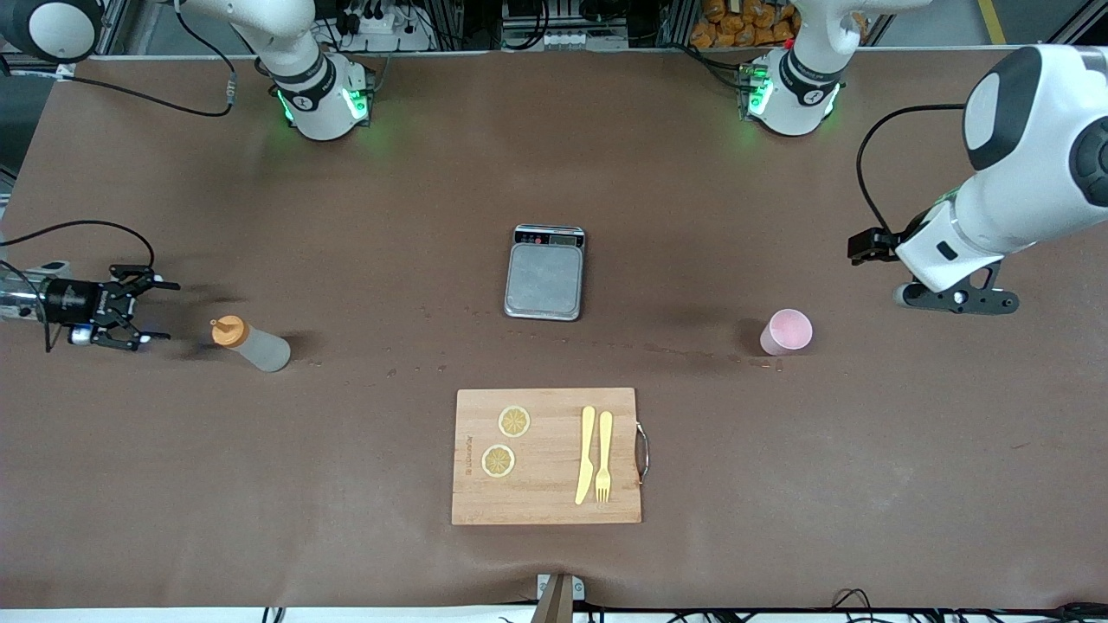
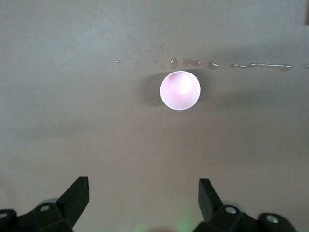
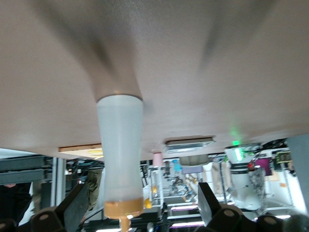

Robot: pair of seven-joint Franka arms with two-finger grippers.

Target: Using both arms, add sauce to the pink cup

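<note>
My left gripper needs to grab the pink cup's rim [image 1: 810, 323] [image 2: 162, 98] on the side of the cup that faces the left arm.
The sauce bottle [image 1: 251, 343] stands upright on the table toward the right arm's end, orange cap on top. My right gripper [image 1: 154, 311] lies level beside it, open and empty, a short gap from it. In the right wrist view the bottle [image 3: 119, 145] shows ahead of the open gripper [image 3: 142, 205], untouched. The pink cup [image 1: 786, 331] stands upright toward the left arm's end. My left gripper [image 1: 956, 300] hangs over bare table beside the cup, pointing down, open and empty. In the left wrist view the cup [image 2: 180, 90] lies ahead of the open gripper [image 2: 143, 193].
A grey scale [image 1: 544, 281] sits mid-table. A wooden cutting board [image 1: 547, 510], nearer the front camera, carries two lemon slices [image 1: 506, 440], a yellow knife [image 1: 586, 453] and fork [image 1: 603, 455]. Small wet drops [image 1: 692, 351] trail across the table between scale and cup.
</note>
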